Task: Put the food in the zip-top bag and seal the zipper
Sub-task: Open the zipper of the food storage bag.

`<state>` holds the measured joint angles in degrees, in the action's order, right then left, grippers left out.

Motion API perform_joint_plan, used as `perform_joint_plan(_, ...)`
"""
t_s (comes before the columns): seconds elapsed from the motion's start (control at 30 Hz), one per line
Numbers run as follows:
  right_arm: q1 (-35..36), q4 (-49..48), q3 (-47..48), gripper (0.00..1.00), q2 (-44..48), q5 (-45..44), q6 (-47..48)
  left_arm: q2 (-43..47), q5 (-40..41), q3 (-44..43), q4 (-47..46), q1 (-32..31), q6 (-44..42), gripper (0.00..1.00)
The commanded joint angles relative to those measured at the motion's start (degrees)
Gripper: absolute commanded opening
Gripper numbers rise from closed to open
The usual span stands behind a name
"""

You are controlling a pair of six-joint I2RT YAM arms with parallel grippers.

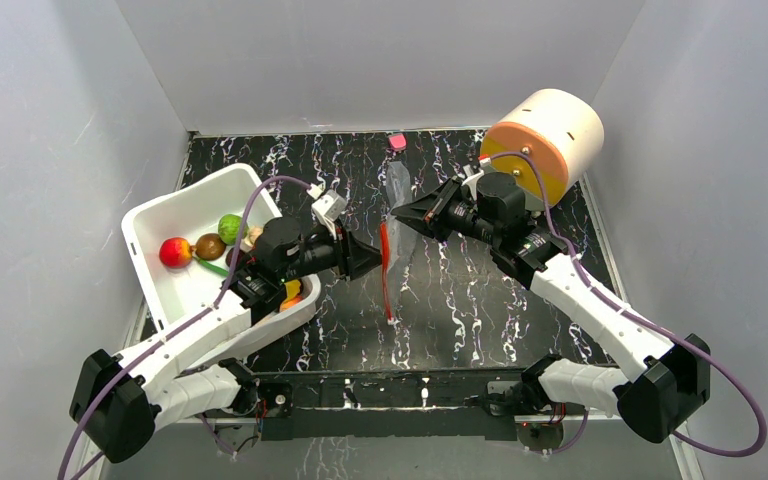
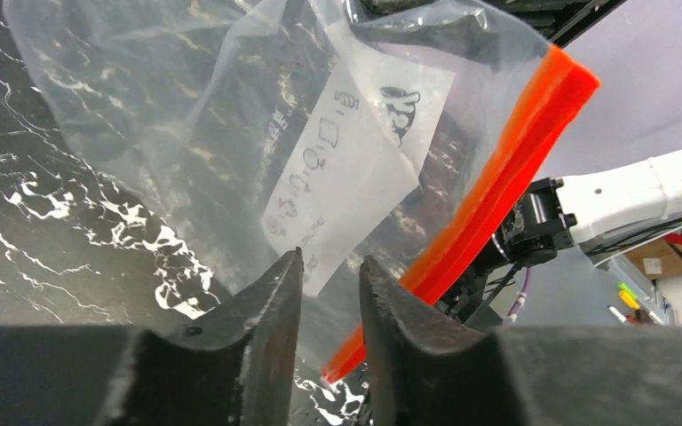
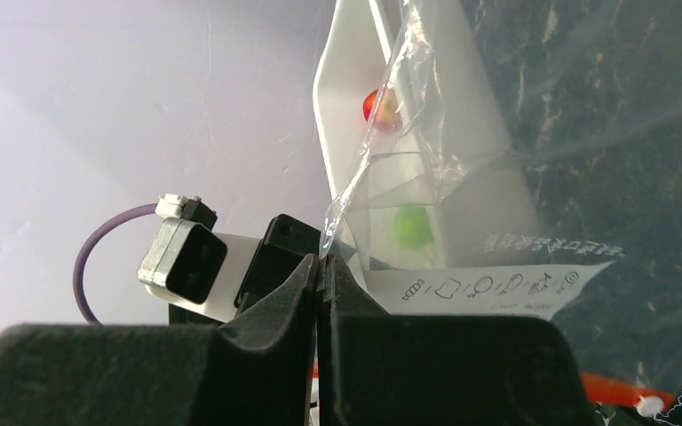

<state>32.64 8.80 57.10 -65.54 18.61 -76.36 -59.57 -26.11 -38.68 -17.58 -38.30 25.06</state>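
Note:
My right gripper is holding the bag by its clear film edge. So next my left gripper takes the orange-red zipper [image 1: 386, 264] before my right gripper moves there.
The clear zip-top bag [image 1: 400, 190] hangs between my two grippers at the table's middle. Its orange-red zipper [image 1: 386, 265] runs down the near side. My right gripper [image 1: 395, 214] is shut on the bag's clear film edge [image 3: 342, 209]. My left gripper [image 1: 375, 258] is narrowly open, its tips [image 2: 330, 259] right at the bag below the white label [image 2: 346, 177], beside the zipper [image 2: 497, 195]. I cannot tell if film lies between the jaws. The food lies in the white tub: red apple [image 1: 174, 252], green round fruit [image 1: 230, 228] and a brown fruit [image 1: 209, 246].
The white tub [image 1: 160, 215] stands at the left, partly under my left arm. A peach and orange cylinder [image 1: 545, 140] lies at the back right. A small pink object [image 1: 397, 142] sits at the table's far edge.

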Motion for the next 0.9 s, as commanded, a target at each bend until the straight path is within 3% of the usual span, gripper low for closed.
perform_joint_plan(0.0,0.4,-3.18,0.46,0.0,1.02,-1.98,0.45,1.33,-2.58,1.3,-3.06,-0.5,-2.59,0.38)
perform_joint_plan(0.07,0.4,-3.06,0.82,0.0,1.34,-2.58,0.33,2.57,-4.3,3.52,-6.0,-0.77,-4.47,0.51)
perform_joint_plan(0.33,0.4,-2.82,1.17,0.0,1.58,-4.63,-0.22,4.56,-7.78,5.7,-11.71,-1.22,-5.59,0.74)
perform_joint_plan(0.57,0.73,-3.44,1.52,0.0,1.12,-4.16,-0.46,0.93,-4.09,3.63,-10.6,-1.42,-7.11,0.75)
perform_joint_plan(0.67,0.85,-3.2,1.45,0.0,0.95,-3.74,-0.01,0.19,-3.17,3.27,-11.08,-1.51,-7.67,0.63)
perform_joint_plan(0.87,0.96,-2.69,0.45,0.0,0.18,-2.23,2.62,2.19,-1.2,3.97,-13.02,-1.6,-7.86,0.04)
